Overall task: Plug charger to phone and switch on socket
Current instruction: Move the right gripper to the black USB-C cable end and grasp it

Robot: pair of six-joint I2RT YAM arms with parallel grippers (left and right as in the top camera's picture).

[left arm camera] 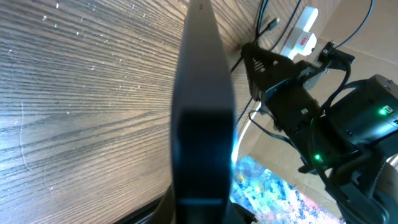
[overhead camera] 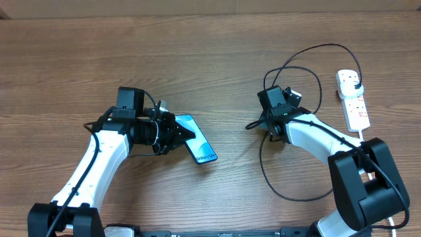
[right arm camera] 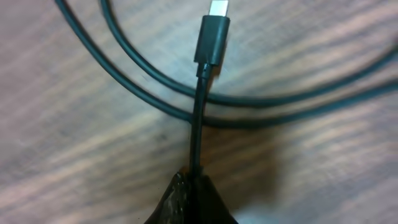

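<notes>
The cable sits in my right gripper well behind the connector, so I need to open it and take hold closer to the connector's base [right arm camera: 203,74] before I bring it to the phone.
The phone [overhead camera: 199,146], with a lit light-blue screen, is held tilted on its edge in my left gripper [overhead camera: 179,134], which is shut on its near end. In the left wrist view the phone's dark edge [left arm camera: 202,118] runs up the middle from the gripper [left arm camera: 200,214]. My right gripper [overhead camera: 264,123] is shut on the charger [overhead camera: 263,168]'s cable well behind its connector tip [overhead camera: 249,126], which points down at the table. In the right wrist view the connector [right arm camera: 213,38] sticks out ahead of the shut fingers [right arm camera: 193,198]. The charger's black plug [overhead camera: 356,81] sits in the white socket strip [overhead camera: 355,108].
Loops of the black cable lie on the wooden table [overhead camera: 217,59] around and in front of the right arm [overhead camera: 316,135]. The socket strip's thick white cord [overhead camera: 363,134] runs toward the right arm's base. The right arm [left arm camera: 298,106] and the strip [left arm camera: 301,34] show in the left wrist view.
</notes>
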